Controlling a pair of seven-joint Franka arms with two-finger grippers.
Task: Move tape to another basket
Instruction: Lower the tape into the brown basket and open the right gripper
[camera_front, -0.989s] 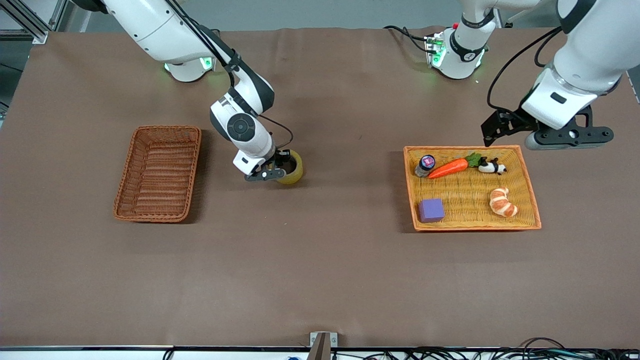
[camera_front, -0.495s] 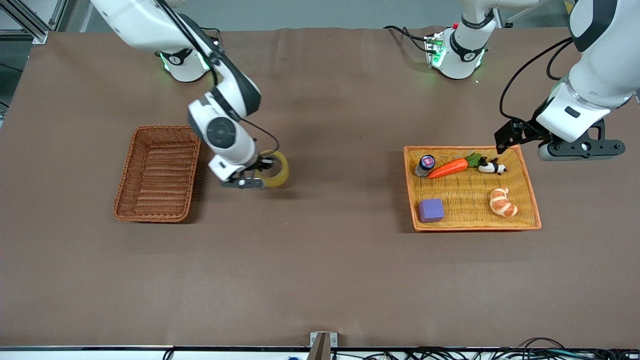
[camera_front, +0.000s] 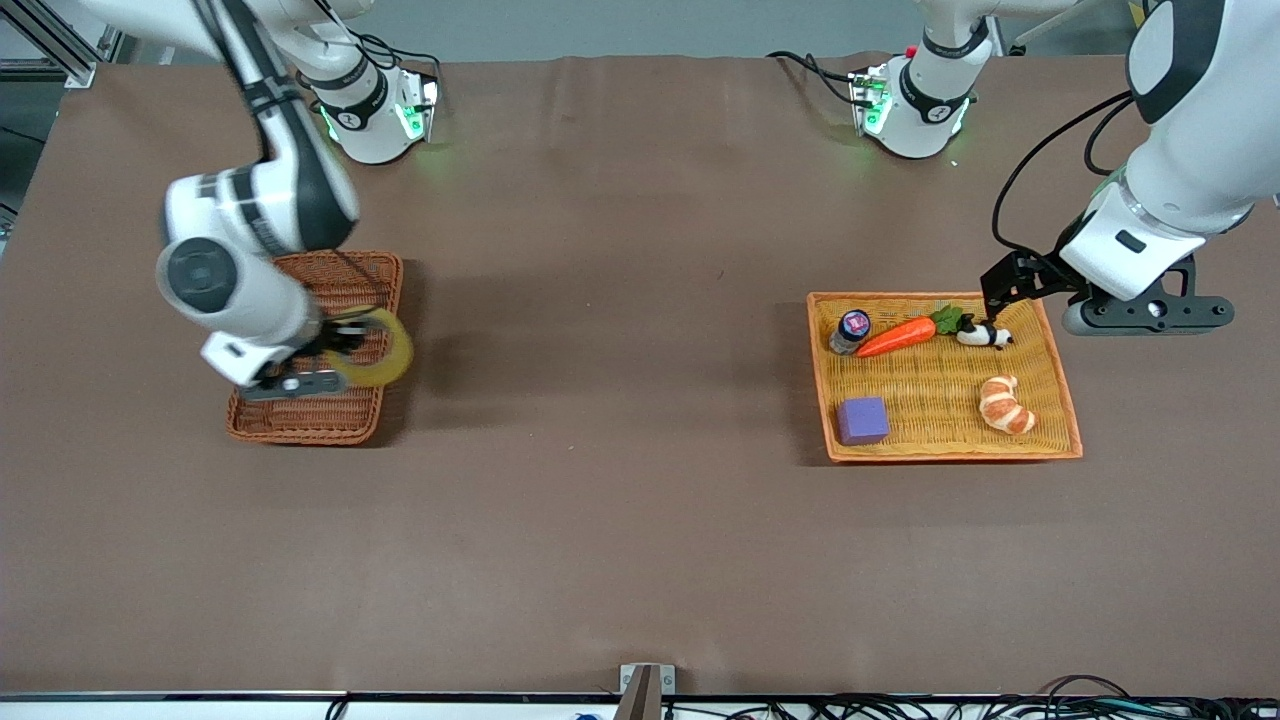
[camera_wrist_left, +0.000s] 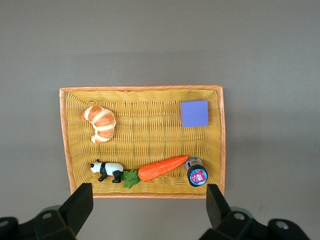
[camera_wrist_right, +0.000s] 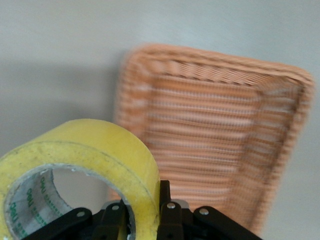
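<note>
Next, I release the yellowish tape roll with my right gripper on the middle of the dark reddish-brown wicker basket's bottom (camera_front: 320, 349) (camera_wrist_right: 197, 169).
My right gripper (camera_front: 335, 350) is shut on the wall of the yellowish tape roll (camera_front: 378, 348) and holds it in the air over the rim of the dark reddish-brown wicker basket (camera_front: 300, 410), on the side toward the table's middle. In the right wrist view the tape (camera_wrist_right: 85, 165) fills the foreground, pinched between the fingers (camera_wrist_right: 167, 212), with the basket (camera_wrist_right: 210, 150) below it. My left gripper (camera_front: 990, 290) is open and empty, held above the orange tray's rim farthest from the front camera. In the left wrist view its fingertips (camera_wrist_left: 80, 207) stand wide apart.
The wide shallow orange tray (camera_front: 1060, 400) at the left arm's end holds a purple cube (camera_front: 862, 420), a croissant (camera_front: 1005, 404), a carrot (camera_front: 900, 336), a toy panda (camera_front: 985, 334) and a small jar (camera_front: 851, 330). Brown cloth covers the table.
My right gripper has carried the tape from the table's middle toward the right arm's end, now over the wicker basket's rim. My left gripper shifted slightly over the orange tray's edge.
</note>
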